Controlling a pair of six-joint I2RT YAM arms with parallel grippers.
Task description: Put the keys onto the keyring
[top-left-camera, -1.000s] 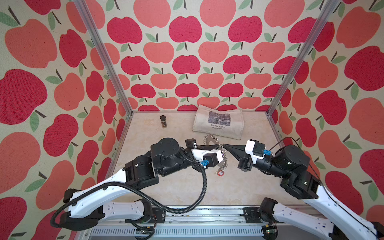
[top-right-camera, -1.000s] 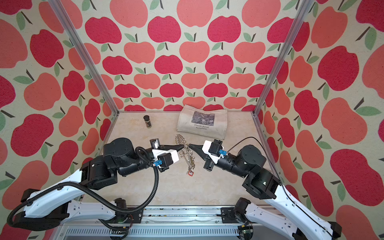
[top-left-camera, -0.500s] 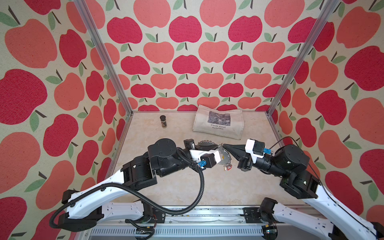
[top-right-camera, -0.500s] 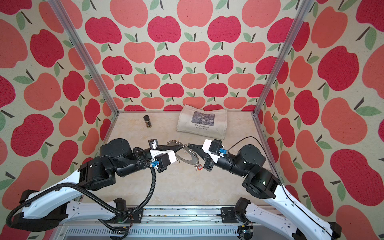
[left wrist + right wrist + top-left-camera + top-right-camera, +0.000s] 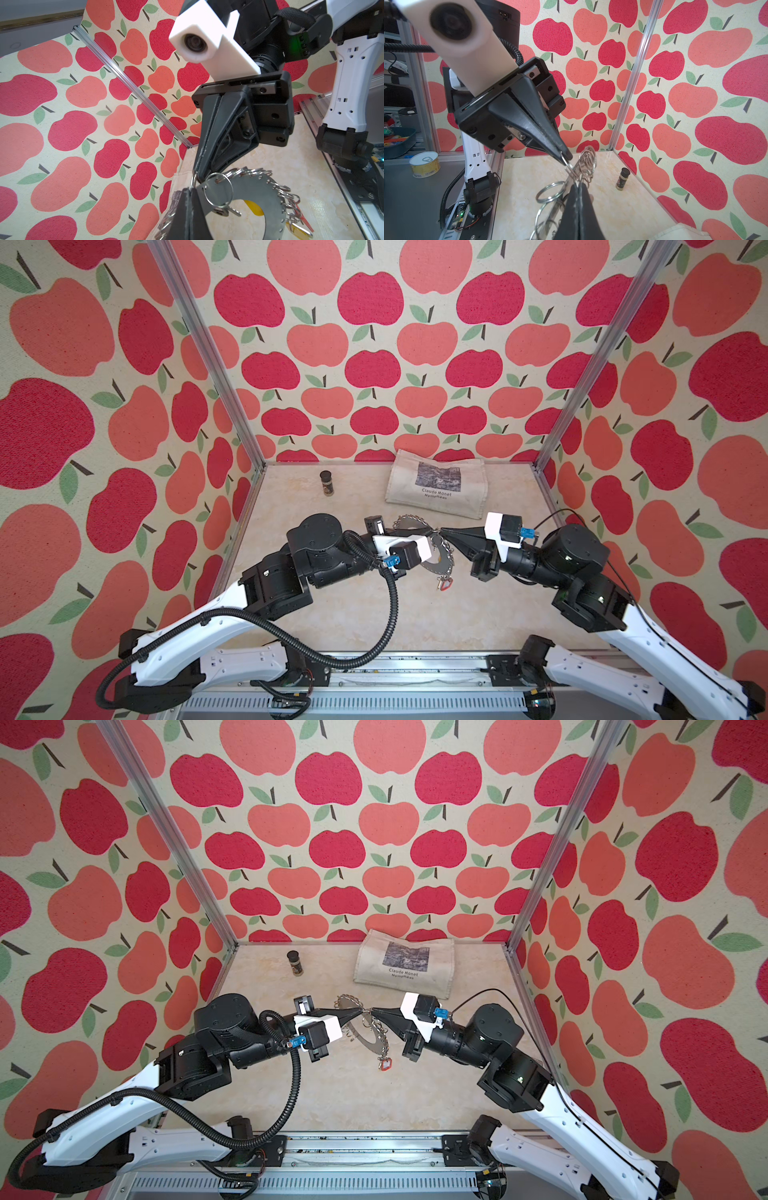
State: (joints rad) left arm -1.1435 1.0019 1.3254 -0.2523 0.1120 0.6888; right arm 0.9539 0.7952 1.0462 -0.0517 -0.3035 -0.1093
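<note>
The keyring lies at a slant along the fingers of the robot's right gripper, so that gripper should open, wait until the keyring hangs square across, and then regrip the wire ring (image 5: 366, 1012).
The keyring (image 5: 441, 563) (image 5: 368, 1042), a flat grey disc with a big hole and many wire rings on its rim, hangs tilted above the table. My left gripper (image 5: 435, 530) (image 5: 362, 1011) (image 5: 188, 192) and right gripper (image 5: 443, 530) (image 5: 372, 1010) (image 5: 578, 187) meet tip to tip at its upper rim. Each is shut on its wire rings. In the left wrist view a small silver key (image 5: 229, 211) hangs from a large wire ring (image 5: 218, 190); I cannot tell whether it is the task's keys. A red-framed tag (image 5: 444, 584) dangles lowest, and a yellow tag (image 5: 253, 207) shows through the hole.
A small dark-capped jar (image 5: 327, 483) (image 5: 295, 963) stands at the back left. A canvas bag (image 5: 436, 489) (image 5: 405, 965) lies at the back, close behind the grippers. Metal frame posts and apple-patterned walls close in three sides. A rail (image 5: 374, 672) runs along the front.
The disc hung edge-on a second ago, swung up flatter, and now hangs tilted with its face showing. The red-framed tag swung right and back down. Both grippers stayed shut.
</note>
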